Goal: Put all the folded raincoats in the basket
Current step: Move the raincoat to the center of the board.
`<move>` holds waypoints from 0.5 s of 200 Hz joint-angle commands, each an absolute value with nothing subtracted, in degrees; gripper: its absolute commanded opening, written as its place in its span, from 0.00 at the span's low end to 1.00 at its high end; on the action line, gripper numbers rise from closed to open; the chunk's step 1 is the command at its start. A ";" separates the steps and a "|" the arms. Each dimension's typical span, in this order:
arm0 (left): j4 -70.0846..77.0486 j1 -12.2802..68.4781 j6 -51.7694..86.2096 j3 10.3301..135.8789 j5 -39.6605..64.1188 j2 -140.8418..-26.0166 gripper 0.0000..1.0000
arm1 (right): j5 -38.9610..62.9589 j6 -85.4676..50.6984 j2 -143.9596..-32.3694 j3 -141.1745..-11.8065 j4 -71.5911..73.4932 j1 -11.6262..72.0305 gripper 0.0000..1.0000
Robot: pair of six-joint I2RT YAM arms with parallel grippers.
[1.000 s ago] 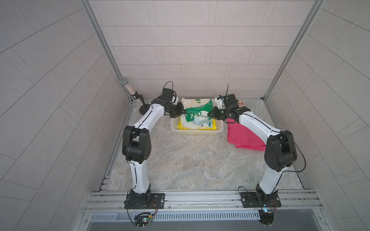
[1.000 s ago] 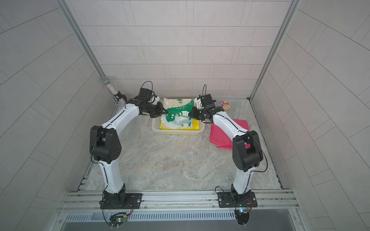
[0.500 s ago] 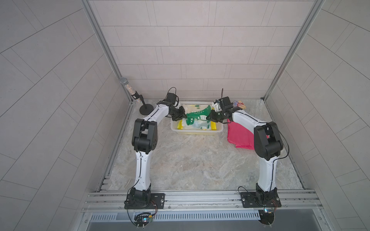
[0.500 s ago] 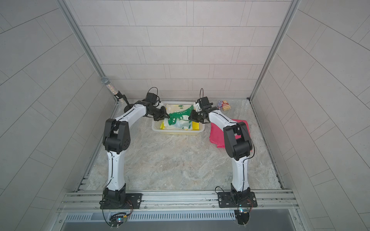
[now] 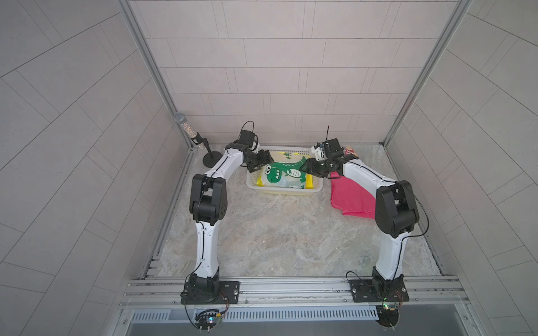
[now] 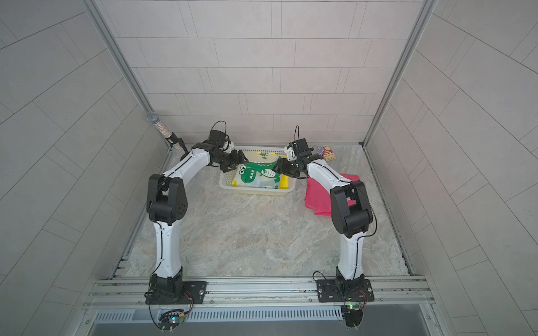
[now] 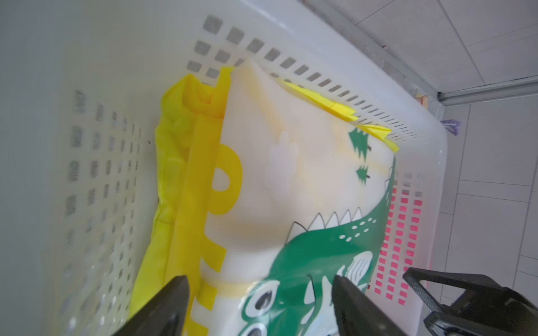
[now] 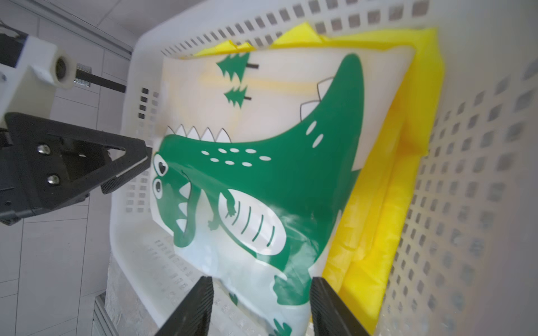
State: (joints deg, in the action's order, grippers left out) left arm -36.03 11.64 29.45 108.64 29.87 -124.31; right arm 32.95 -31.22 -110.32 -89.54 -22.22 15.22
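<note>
I should next move my right gripper to the middle of the red folded cloth (image 5: 362,195) next to the white basket and close it there.
The folded raincoat (image 5: 283,174) (image 6: 259,176), white with a green dinosaur print, lies flat on top of a folded yellow one inside the white basket (image 5: 283,192) (image 6: 256,190) at the back of the table. My left gripper (image 5: 268,163) (image 7: 259,291) hovers at the basket's left end. It is open, its fingers wide apart over the raincoat (image 7: 291,180). My right gripper (image 5: 305,168) (image 8: 262,280) is at the basket's right end. It is open too, and a raincoat corner (image 8: 262,145) lies loose between its fingers. Neither grips the raincoat.
A red folded cloth (image 5: 352,197) (image 6: 320,195) lies on the table right of the basket, under the right arm. A shower head with a clear, bead-filled handle on a stand (image 5: 186,131) stands at the back left. A small printed box (image 5: 349,151) sits at the back right.
Both grippers, shut on the raincoat's ends a second ago, have lowered it into the basket and opened. The raincoat has settled flat inside.
</note>
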 commanded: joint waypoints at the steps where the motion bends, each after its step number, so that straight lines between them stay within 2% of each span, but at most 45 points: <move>1: -37.83 11.31 28.39 109.27 28.57 -119.29 0.93 | 31.52 -29.79 -104.55 -89.76 -24.70 14.68 0.59; 57: -39.63 11.44 26.65 107.05 26.00 -110.64 0.96 | 27.99 -26.65 -91.64 -85.03 -27.64 14.50 0.59; 70: -39.60 11.43 25.64 105.32 25.43 -107.70 0.97 | 26.73 -25.66 -87.99 -82.95 -27.94 14.50 0.59; 75: -39.59 11.43 25.37 104.65 24.92 -106.39 1.00 | 26.31 -25.16 -86.50 -81.92 -27.95 14.50 0.59; 100: -36.78 11.55 24.97 97.84 21.15 -97.55 1.00 | 23.01 -23.25 -78.42 -75.93 -28.12 14.27 0.59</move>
State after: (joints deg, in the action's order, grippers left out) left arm -37.76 11.64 26.83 103.37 25.54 -105.10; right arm 27.53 -26.33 -84.79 -80.31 -26.02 14.68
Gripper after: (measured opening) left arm 0.999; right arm 0.586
